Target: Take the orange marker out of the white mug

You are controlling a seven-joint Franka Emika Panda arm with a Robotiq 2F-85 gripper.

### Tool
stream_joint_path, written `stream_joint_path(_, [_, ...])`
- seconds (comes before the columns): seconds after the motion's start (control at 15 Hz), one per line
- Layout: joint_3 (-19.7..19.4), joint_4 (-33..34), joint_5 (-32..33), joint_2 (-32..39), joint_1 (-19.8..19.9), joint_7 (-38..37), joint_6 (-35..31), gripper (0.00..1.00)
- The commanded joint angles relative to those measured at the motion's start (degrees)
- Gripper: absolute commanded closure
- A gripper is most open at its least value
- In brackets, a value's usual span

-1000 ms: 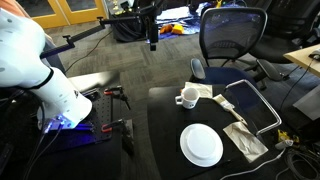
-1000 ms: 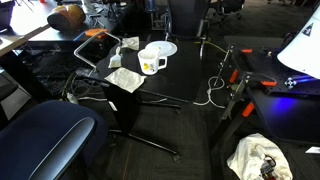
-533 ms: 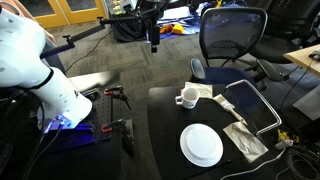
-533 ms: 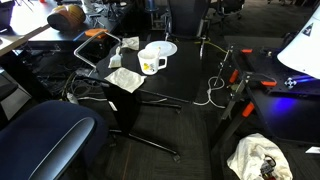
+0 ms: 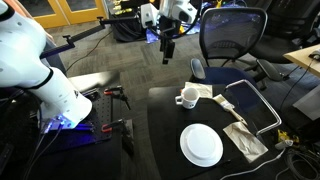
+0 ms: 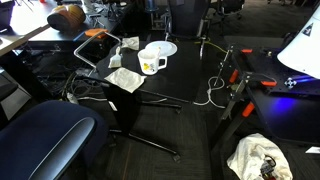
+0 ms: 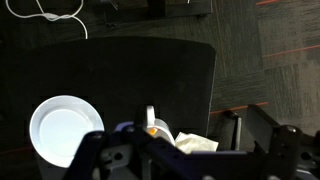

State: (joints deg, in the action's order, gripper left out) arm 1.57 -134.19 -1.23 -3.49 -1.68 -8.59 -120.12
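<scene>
I will move my gripper to the white mug's opening (image 5: 189,92) (image 7: 152,131) next and close it on the top end of the orange marker.
The white mug (image 5: 186,97) stands on the black table (image 5: 165,130) near its far edge, and it also shows in the other exterior view (image 6: 152,62). In the wrist view the mug (image 7: 150,124) is seen from above, with an orange spot of the orange marker (image 7: 151,131) inside it. My gripper (image 5: 167,47) hangs high above the table, roughly over the mug. In the wrist view the gripper (image 7: 190,152) fills the bottom edge, with its jaws wide apart and empty.
A flat white plate (image 5: 201,145) lies near the table's front; it also shows in the wrist view (image 7: 65,130). Crumpled napkins (image 5: 243,138) lie beside the plate and behind the mug (image 7: 195,143). An office chair (image 5: 232,40) stands behind the table. A metal frame (image 5: 262,105) sits at the table's side.
My gripper has moved to the right and slightly lower in the exterior view, and its white wrist has come into sight. The mug and plate have not moved.
</scene>
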Motion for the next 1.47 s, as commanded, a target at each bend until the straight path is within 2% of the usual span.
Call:
stream_joint_path(0.0, [-0.97,6.97,-1.22,8.85,0.89,3.93,1.55,0.00])
stream_joint_path(0.4, [-1.32,15.69,-2.68,19.77,1.85,9.34,4.68,0.00])
stream_joint_path(0.87, [-1.69,24.29,-2.41,30.05,2.88,8.36,9.05,0.00])
stream_joint_path(1.4, [-1.92,30.03,-2.64,37.79,4.58,8.29,10.89,0.00])
